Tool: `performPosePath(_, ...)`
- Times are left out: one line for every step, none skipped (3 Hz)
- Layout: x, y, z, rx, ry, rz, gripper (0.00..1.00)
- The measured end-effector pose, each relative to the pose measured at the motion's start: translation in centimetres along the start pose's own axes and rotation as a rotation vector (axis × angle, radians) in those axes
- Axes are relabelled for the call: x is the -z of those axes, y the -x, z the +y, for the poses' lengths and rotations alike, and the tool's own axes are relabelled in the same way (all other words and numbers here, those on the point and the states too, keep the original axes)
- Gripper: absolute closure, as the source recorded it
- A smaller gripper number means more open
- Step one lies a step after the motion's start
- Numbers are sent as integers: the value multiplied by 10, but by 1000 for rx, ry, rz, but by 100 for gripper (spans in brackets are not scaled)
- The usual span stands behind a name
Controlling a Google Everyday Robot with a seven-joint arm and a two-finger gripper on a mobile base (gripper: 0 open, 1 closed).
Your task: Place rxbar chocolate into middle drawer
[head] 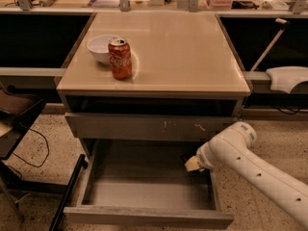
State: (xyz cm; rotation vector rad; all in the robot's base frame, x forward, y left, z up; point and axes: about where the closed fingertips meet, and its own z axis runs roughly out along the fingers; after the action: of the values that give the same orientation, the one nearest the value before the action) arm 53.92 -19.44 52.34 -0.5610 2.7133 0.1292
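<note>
My gripper should release the rxbar chocolate onto the bottom of the grey drawer, close to the side (186,178) that is nearest to my arm.
The middle drawer (144,189) is pulled open below the table, with a smooth grey floor and a plain front panel (149,218). My white arm (250,170) reaches in from the lower right. My gripper (189,161) is at the drawer's right rear corner, still above the drawer floor, mostly hidden behind the wrist. Only a tan part of it and a dark shape beside it show. The rxbar chocolate is hidden from view; none lies on the visible drawer floor or on the tabletop.
A red cola can (120,57) and a white bowl (102,48) stand on the beige tabletop (183,47) at the left. A shut grey drawer front with pale scratches (154,127) sits above the open drawer. A dark chair (14,114) stands to the left.
</note>
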Motion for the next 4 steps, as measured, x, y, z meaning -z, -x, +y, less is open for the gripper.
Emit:
performPosePath(-55,-18,-4,-8,-18,34,100)
performPosePath(-59,-20,-4,-5,-20,39,100)
performPosePath(-67,-22,-3,-15,-4,43,100)
performPosePath(-109,-29,12,34,32,87,100)
